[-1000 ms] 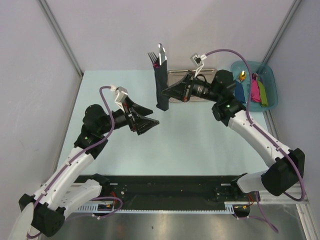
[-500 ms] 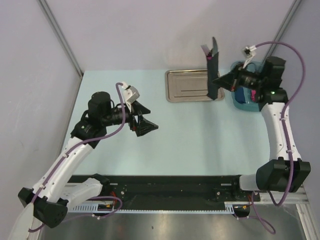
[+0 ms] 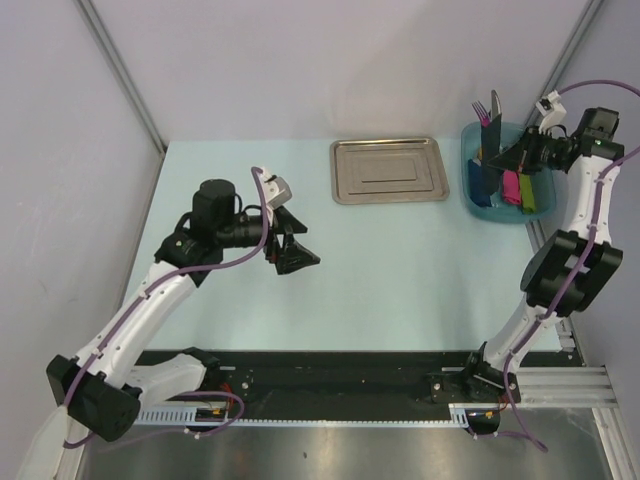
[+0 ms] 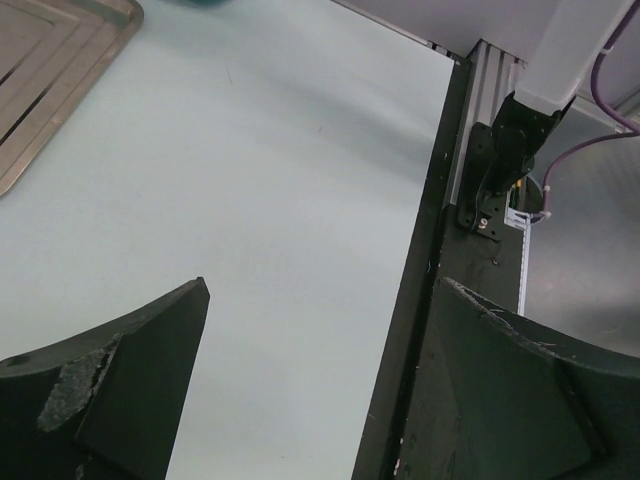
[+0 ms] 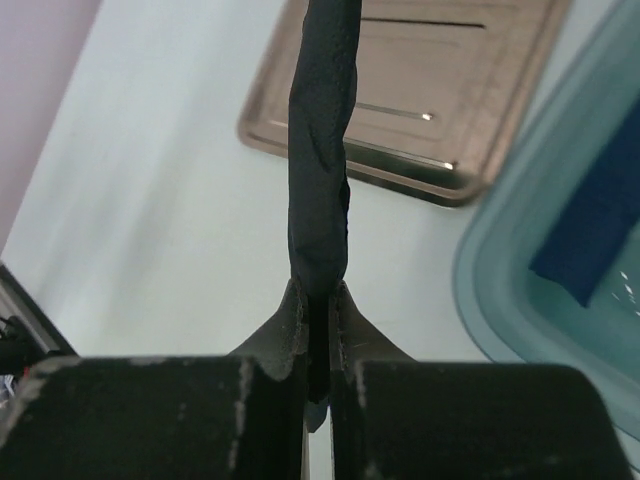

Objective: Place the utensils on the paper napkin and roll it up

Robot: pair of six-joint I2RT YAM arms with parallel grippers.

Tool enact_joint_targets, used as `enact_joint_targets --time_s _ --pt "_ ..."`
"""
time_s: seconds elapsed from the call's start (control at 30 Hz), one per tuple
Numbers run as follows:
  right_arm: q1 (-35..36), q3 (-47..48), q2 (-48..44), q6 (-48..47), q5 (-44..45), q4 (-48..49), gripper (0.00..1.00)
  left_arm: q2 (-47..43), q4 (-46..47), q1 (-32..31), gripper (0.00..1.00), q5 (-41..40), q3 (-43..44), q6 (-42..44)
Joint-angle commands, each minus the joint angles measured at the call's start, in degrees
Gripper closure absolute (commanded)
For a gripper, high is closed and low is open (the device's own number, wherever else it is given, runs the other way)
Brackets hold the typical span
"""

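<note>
I will release the black napkin roll from my right gripper in the teal bin (image 3: 491,182) between the blue and pink items.
The paper napkin (image 3: 487,141) is a tight black roll, held upright in the air over the left end of the teal bin. The utensils' fork tines and a blade tip (image 3: 488,106) stick out of its top. My right gripper (image 3: 512,158) is shut on the roll's lower end. In the right wrist view the roll (image 5: 320,150) rises straight from between the closed right gripper (image 5: 318,290). My left gripper (image 3: 308,243) stands open above the bare table at centre left, with nothing between its fingers; the left wrist view shows the gripper (image 4: 322,290) spread wide.
A steel tray (image 3: 340,170) lies at the back centre, seen too as the tray (image 5: 420,120) and its corner (image 4: 50,70). The teal bin (image 3: 470,195) at the back right holds blue, pink and green items (image 3: 512,187). The table's black front rail (image 4: 420,300) runs along the front edge, well in front of the left gripper.
My right arm has swung to the right with the rolled napkin, from beside the tray to over the teal bin. The left gripper has opened wider and shifted slightly right.
</note>
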Motion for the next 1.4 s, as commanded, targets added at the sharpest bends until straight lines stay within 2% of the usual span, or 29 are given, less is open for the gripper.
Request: enact_joint_targets --time_s 0.0,0.4,0.73,1.03,1.37 --pt "-1.9 7.9 5.6 -5.0 4.1 -5.7 1.00 1.8 -0.1 0.6 0.00 1.4 2.8 2.4" --pt "-3.2 26.2 25.3 -1.6 13.5 -5.1 1.00 9.4 4.3 2.5 0.01 2.5 2.4 -4.2" --pt "-2.2 30.3 35.3 -2.2 14.7 1.4 1.00 17.7 3.3 2.9 0.00 3.8 6.7 -4.9" --pt "-1.8 30.7 39.1 -4.0 18.7 3.8 1.00 22.9 2.1 3.2 0.00 4.9 9.6 -5.1" --pt "-1.5 32.0 42.2 -3.4 17.9 5.6 1.00 25.8 1.7 3.6 0.00 5.5 11.3 -6.2"
